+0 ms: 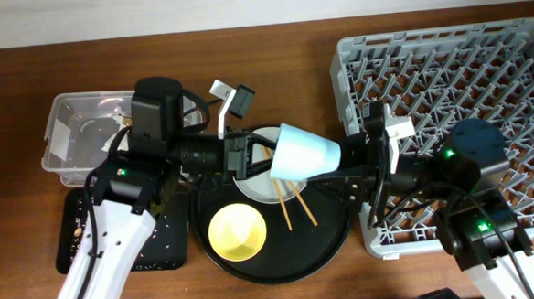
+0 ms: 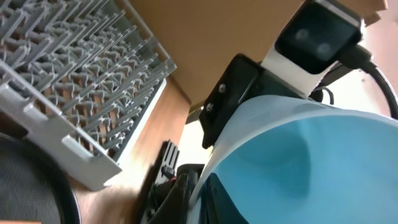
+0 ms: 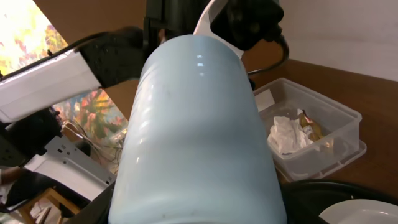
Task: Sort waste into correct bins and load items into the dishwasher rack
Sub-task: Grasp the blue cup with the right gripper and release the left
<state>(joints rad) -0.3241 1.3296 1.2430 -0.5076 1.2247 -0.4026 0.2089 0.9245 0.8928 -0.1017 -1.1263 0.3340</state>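
The light-blue cup is held by its rim in my left gripper, so next my right gripper takes the cup's base (image 1: 333, 156) and sets the cup in the rack with its opening down.
The light-blue cup (image 1: 306, 151) hangs on its side above the round black tray, mouth toward the left. My left gripper (image 1: 264, 154) is shut on its rim, with one finger inside the cup (image 2: 311, 162) and one outside (image 2: 202, 186). My right gripper (image 1: 348, 160) is at the cup's base, which fills the right wrist view (image 3: 199, 124), with a dark finger against its wall. The white plate (image 1: 255, 182), chopsticks (image 1: 293, 203) and yellow bowl (image 1: 237, 232) lie on the tray. The grey rack (image 1: 457, 103) stands at the right. The pink cup is out of view.
The round black tray (image 1: 331, 242) lies in the middle. The clear box (image 1: 74, 141) at the left holds the white tissue (image 3: 285, 134) and the gold-brown wrapper (image 3: 309, 124). The shallow black tray (image 1: 158, 247) at the front left holds crumbs.
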